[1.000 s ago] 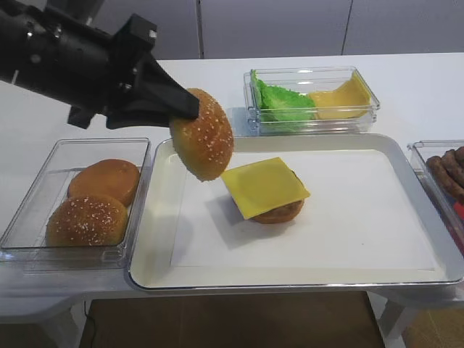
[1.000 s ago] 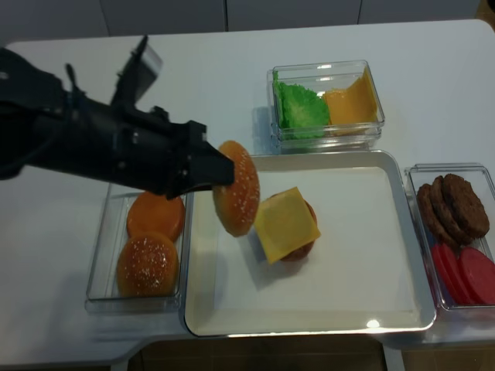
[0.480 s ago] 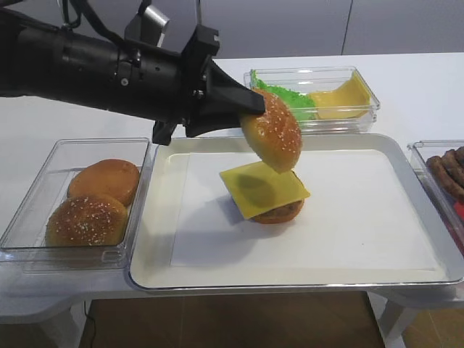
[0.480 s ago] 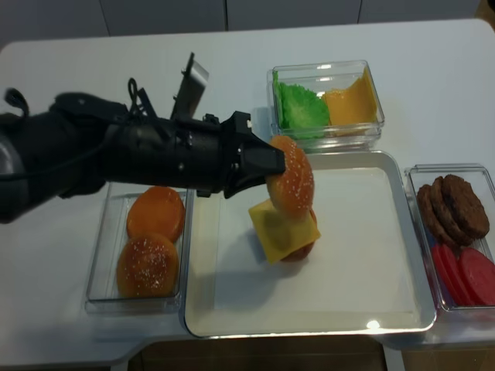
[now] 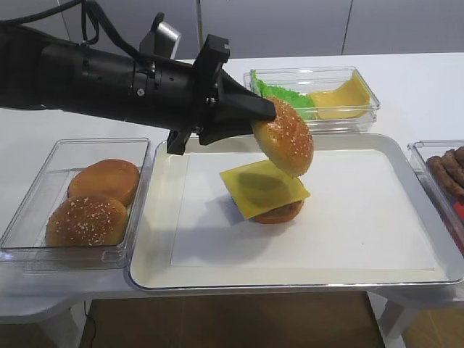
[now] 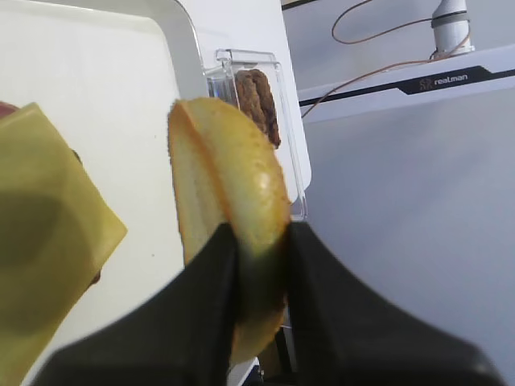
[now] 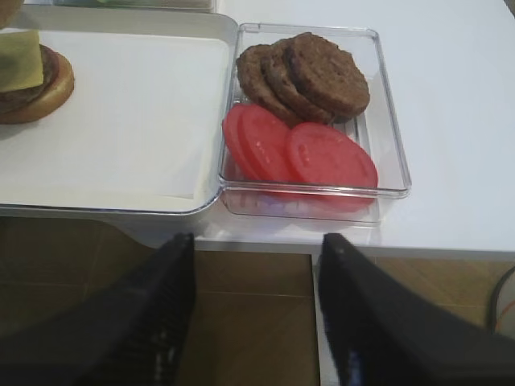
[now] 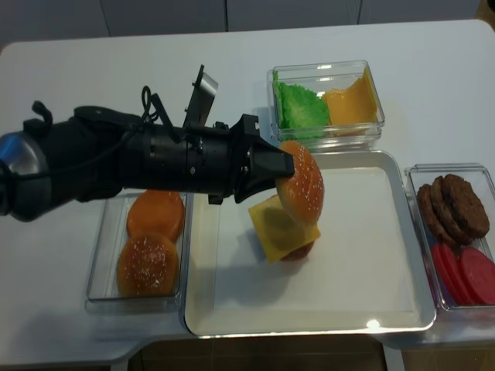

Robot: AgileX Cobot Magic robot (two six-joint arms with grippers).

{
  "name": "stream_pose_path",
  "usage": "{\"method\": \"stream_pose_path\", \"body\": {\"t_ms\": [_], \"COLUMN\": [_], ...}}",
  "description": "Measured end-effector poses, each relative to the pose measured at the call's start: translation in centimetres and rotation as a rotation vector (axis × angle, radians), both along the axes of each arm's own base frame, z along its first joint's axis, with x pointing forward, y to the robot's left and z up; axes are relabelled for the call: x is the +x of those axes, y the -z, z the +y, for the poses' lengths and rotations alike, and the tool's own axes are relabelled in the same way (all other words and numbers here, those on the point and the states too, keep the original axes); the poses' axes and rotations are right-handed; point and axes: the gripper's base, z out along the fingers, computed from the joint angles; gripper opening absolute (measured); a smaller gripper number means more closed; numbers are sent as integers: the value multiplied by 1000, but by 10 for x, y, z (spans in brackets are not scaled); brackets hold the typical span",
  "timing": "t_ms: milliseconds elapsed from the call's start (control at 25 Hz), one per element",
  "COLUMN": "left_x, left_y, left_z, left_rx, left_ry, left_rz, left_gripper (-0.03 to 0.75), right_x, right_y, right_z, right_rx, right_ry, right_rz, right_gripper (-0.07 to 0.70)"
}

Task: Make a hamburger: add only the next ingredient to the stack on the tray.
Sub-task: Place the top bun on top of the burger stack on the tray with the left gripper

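Observation:
Next, my left gripper releases the sesame-seeded bun top onto the square yellow cheese slice (image 8: 285, 219) (image 6: 40, 237) that is on top of the stack.
The sesame-seeded bun top (image 5: 284, 138) hangs on edge, tilted, just above the stack (image 5: 265, 190) with its square yellow cheese slice. My left gripper (image 5: 270, 114) is shut on the bun's upper rim and reaches in from the left. In the left wrist view the bun top (image 6: 229, 193) is pinched between the black fingers (image 6: 205, 281), with the cheese (image 6: 40, 249) below left. The stack sits mid-tray on the silver tray (image 5: 362, 225) lined with white paper. My right gripper (image 7: 256, 241) stands open and empty, out past the table's front edge near the tray's right corner.
A clear tub (image 5: 43, 239) left of the tray holds a seeded bun (image 5: 87, 220) and a smooth bun (image 5: 105, 179). Behind the tray a tub (image 5: 362, 119) holds lettuce and cheese slices. At the right a tub (image 7: 386, 129) holds patties and tomato slices.
My left arm has carried the bun top to the right, from the tray's left edge to over the cheese-topped stack, keeping it gripped.

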Motion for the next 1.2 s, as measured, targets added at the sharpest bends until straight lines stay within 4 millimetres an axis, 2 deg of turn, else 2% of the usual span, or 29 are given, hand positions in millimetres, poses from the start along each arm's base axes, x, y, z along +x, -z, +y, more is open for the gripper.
{"method": "stream_pose_path", "body": {"t_ms": [160, 640, 1200], "left_x": [1, 9, 13], "left_y": [2, 29, 29], "left_z": [-1, -5, 1], "left_rx": [-2, 2, -8], "left_ry": [3, 8, 0], "left_rz": [9, 107, 119], "left_gripper": [132, 132, 132], "right_x": [0, 0, 0], "right_y": [0, 0, 0], "right_z": [0, 0, 0], "right_rx": [0, -2, -2], "right_ry": [0, -1, -1], "right_rz": [0, 0, 0], "right_gripper": [376, 376, 376]}}
